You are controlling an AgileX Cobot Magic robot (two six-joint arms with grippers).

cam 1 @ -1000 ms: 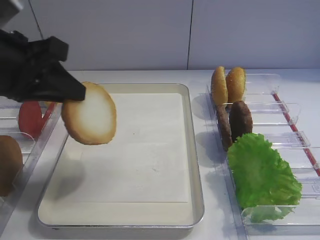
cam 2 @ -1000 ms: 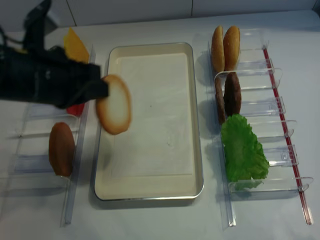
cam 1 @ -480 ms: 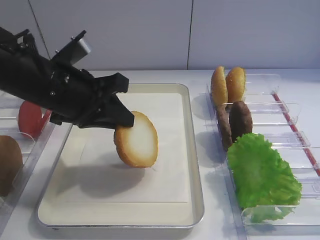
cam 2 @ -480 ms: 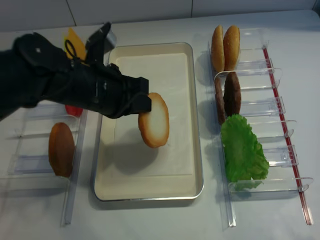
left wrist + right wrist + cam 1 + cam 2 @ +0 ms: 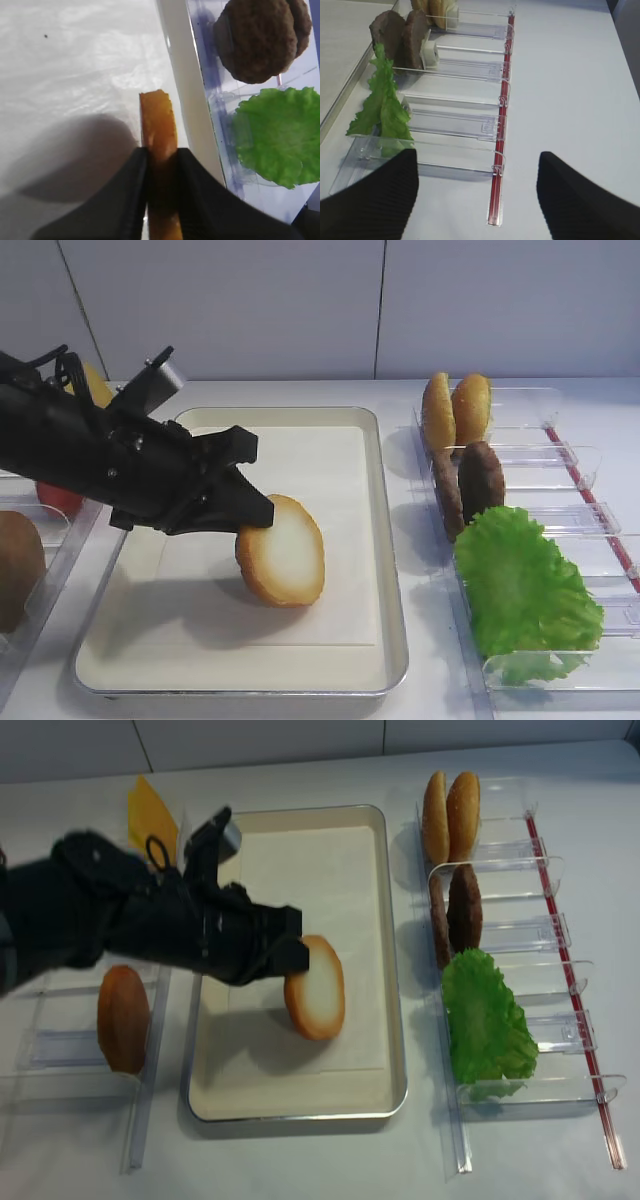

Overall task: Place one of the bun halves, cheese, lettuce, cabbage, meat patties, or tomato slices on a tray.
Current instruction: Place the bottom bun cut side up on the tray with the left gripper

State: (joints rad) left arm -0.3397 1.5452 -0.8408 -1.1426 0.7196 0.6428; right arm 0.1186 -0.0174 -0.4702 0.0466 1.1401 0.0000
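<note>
The robot's left gripper will release the bun half on the tray's cream liner (image 5: 302, 1017) (image 5: 75, 147) between the brown bun and the lettuce.
My left gripper (image 5: 256, 517) (image 5: 291, 958) is shut on a bun half (image 5: 285, 552) (image 5: 316, 988), held on edge with its creamy cut face towards the right rack. It hangs low over the middle of the tray (image 5: 396, 585) (image 5: 396, 970), its lower rim at or just above the cream liner; I cannot tell whether they touch. In the left wrist view the golden crust edge of the bun half (image 5: 157, 117) sticks out between the pads of the left gripper (image 5: 160, 152). My right gripper (image 5: 477, 195) stands open over bare table beside the right rack.
The right rack holds two glossy buns (image 5: 455, 408), two meat patties (image 5: 480, 480) (image 5: 400, 32) and the lettuce (image 5: 520, 590) (image 5: 382, 107). On the left are the cheese (image 5: 145, 810), a red tomato slice (image 5: 60, 498) and a brown bun (image 5: 122, 1018).
The left gripper carried the bun half from the tray's left edge to its middle and lowered it close to the liner. The right gripper stayed put.
</note>
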